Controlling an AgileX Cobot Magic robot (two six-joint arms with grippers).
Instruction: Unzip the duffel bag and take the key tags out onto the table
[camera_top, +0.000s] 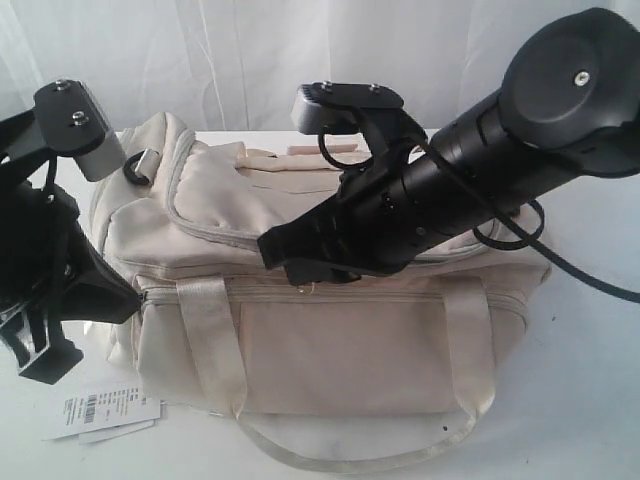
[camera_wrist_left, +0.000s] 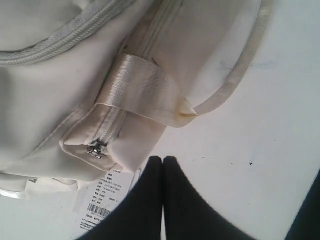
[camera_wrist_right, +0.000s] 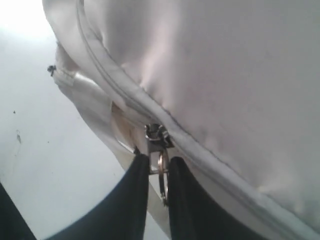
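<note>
My right gripper will let go of the metal ring pull on the duffel bag's front corner (camera_top: 171, 268), beside where my left gripper is.
The cream duffel bag (camera_top: 330, 345) lies on the white table (camera_top: 590, 400), its curved grey top zipper (camera_top: 215, 232) closed as far as it shows. My right gripper (camera_top: 272, 250) reaches across the bag's top. In the right wrist view that gripper (camera_wrist_right: 155, 160) is shut on the metal ring pull (camera_wrist_right: 161, 172) below the zipper slider (camera_wrist_right: 156, 134). My left gripper (camera_top: 125, 297) rests at the bag's left end. Its fingertips (camera_wrist_left: 155, 162) are pressed together with nothing between them, beside the bag's corner and a small side zipper slider (camera_wrist_left: 96, 149). The key tags are hidden.
A white barcode label (camera_top: 100, 410) lies on the table by the bag's front left corner, also seen in the left wrist view (camera_wrist_left: 99, 204). A satin handle loop (camera_top: 350, 455) hangs forward over the table. A black cable (camera_top: 590, 282) trails from the right arm.
</note>
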